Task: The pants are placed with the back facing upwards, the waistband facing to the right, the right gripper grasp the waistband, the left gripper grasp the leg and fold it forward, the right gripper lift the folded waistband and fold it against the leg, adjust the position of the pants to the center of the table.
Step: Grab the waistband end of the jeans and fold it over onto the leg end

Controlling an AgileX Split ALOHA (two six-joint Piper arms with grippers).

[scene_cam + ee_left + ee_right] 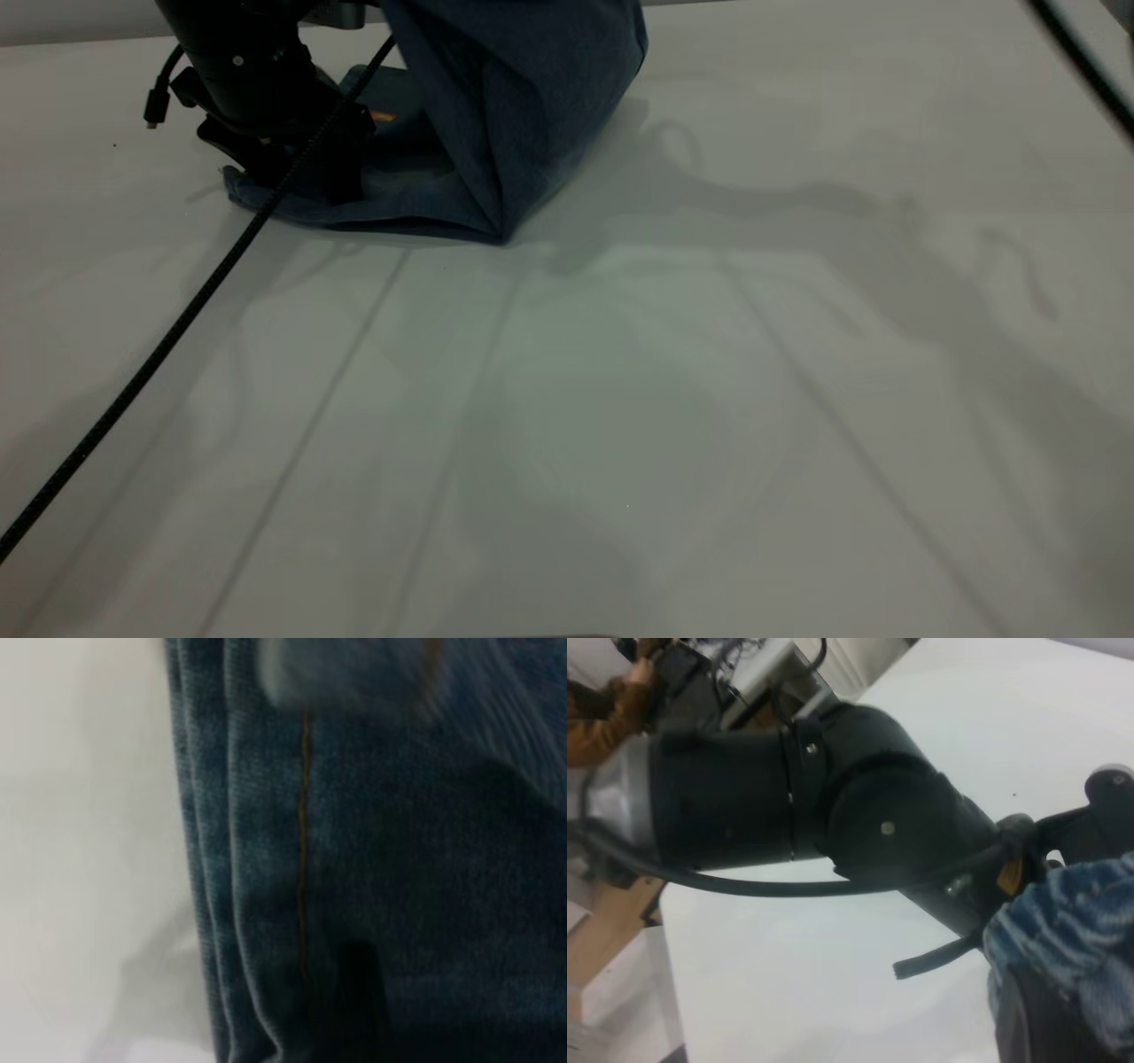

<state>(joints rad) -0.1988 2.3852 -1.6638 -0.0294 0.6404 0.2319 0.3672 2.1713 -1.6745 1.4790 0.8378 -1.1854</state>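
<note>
Next, my right gripper lets go of the ruched waistband on top of the leg ends (372, 97).
The blue denim pants (496, 115) stand up in a tall fold near the table's far edge, their upper part rising out of the exterior view. The leg ends (390, 190) lie flat on the table (673, 399). My left gripper (297, 168) is down on those leg ends; its wrist view shows stacked hems (204, 904) and an orange-stitched seam (303, 850) very close. My right gripper (1067, 997) is shut on the ruched waistband (1076, 917), held up above the left arm (833, 797). It is out of the exterior view.
A black braided cable (177, 328) runs from the left arm across the table to the near left edge. Another dark cable (1085, 66) crosses the far right corner. A person's brown sleeve (602, 722) and equipment show beyond the table.
</note>
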